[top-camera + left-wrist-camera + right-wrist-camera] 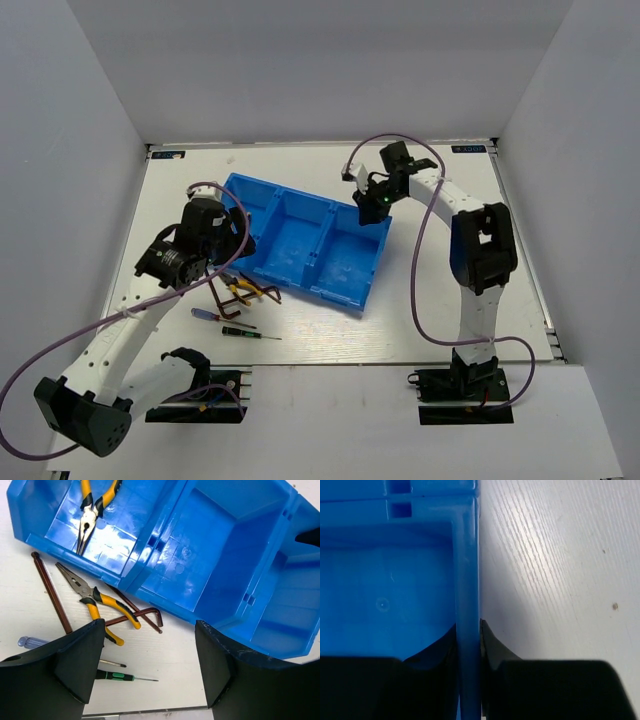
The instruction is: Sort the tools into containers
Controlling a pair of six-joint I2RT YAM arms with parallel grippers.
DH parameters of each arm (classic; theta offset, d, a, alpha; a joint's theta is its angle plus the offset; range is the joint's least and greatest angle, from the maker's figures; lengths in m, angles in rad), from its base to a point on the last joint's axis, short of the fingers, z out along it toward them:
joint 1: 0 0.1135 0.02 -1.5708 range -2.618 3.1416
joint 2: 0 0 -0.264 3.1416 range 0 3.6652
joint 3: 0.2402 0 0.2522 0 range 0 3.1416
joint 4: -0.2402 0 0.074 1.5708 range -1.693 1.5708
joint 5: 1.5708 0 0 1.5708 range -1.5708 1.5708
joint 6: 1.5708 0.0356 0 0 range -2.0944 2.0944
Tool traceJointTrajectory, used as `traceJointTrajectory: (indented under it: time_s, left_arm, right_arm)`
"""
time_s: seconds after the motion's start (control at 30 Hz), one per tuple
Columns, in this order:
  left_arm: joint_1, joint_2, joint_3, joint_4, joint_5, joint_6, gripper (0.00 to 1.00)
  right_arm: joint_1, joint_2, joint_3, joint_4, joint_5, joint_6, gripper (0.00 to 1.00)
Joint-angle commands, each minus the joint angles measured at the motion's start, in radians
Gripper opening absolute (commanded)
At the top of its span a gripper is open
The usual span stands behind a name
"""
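My right gripper needs to let go of the blue bin on the table, with the bin turned lengthwise and centred at its gripped far corner (389, 227).
The blue bin (330, 297) has three containers side by side. One yellow-handled pliers (90, 515) lies in the left container. On the table in front lie a second pliers (95, 602), three brown hex keys (50, 592) (142, 614), a blue-handled screwdriver (30, 641) and a black-handled screwdriver (117, 676). My left gripper (150, 665) hangs open and empty above the table, between these tools and the bin. At the far right corner my right gripper (468, 635) is shut on the bin's wall (467, 595), with one finger inside and one outside.
The middle container (220, 565) and the right container (385, 590) hold nothing that I can see. White walls enclose the table on three sides. A purple cable (415, 270) loops beside the right arm.
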Motion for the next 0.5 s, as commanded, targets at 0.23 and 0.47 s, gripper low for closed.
traceJointTrajectory:
  time_s: [0.23, 0.47]
  left_arm:
    - [0.006, 0.023, 0.007, 0.041, 0.007, -0.007, 0.82]
    - [0.006, 0.033, -0.036, 0.085, 0.043, -0.007, 0.82]
  right_arm:
    - [-0.141, -0.195, -0.247, 0.207, 0.273, 0.296, 0.0]
    - [-0.193, -0.45, -0.57, 0.207, 0.421, 0.405, 0.0]
